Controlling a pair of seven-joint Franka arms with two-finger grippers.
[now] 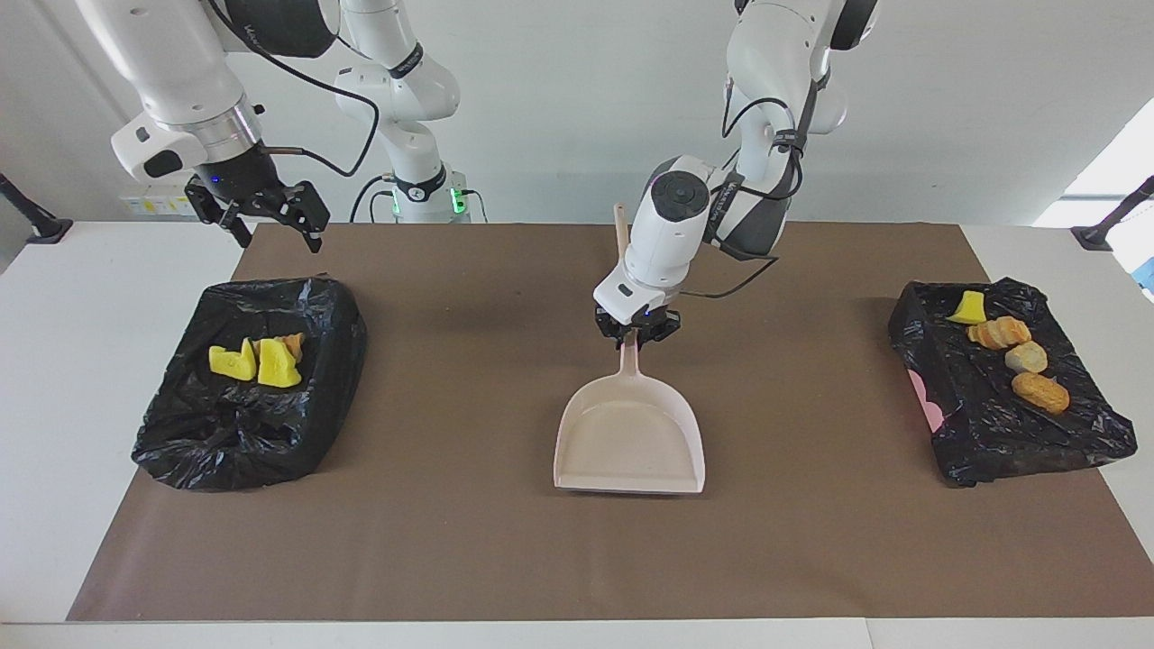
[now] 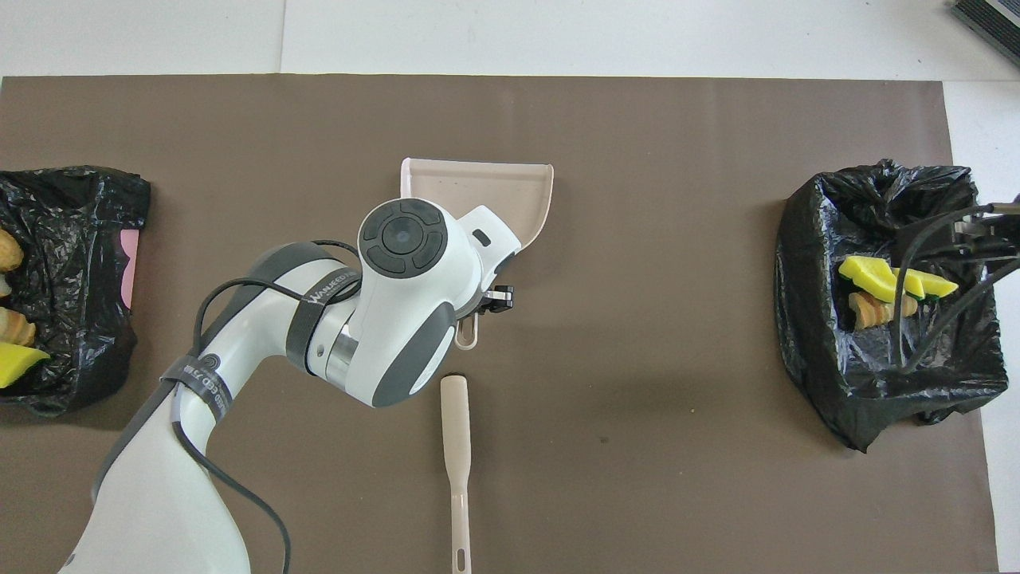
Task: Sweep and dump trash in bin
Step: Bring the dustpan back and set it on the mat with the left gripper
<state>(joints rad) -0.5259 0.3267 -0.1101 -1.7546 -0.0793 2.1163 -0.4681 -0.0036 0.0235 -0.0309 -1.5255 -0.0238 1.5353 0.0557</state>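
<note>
The robot's left gripper should set the beige dustpan down on the brown mat (image 2: 488, 239) just past the beige brush.
The beige dustpan (image 1: 631, 442) is empty and is held just above the middle of the brown mat; it also shows in the overhead view (image 2: 526, 187). My left gripper (image 1: 634, 335) is shut on its handle. Yellow chunks (image 1: 257, 362) and an orange-brown piece of trash lie in the black-bagged bin (image 1: 180, 442) at the right arm's end. Several more trash pieces (image 1: 1014, 356), yellow, orange and tan, lie on a black bag (image 1: 1010, 442) at the left arm's end. My right gripper (image 1: 279, 236) hangs open and empty above the bin.
The beige brush (image 2: 456, 446) lies on the mat nearer to the robots than the dustpan; its handle end shows in the facing view (image 1: 620, 230). A pink edge (image 1: 929, 401) shows under the black bag at the left arm's end.
</note>
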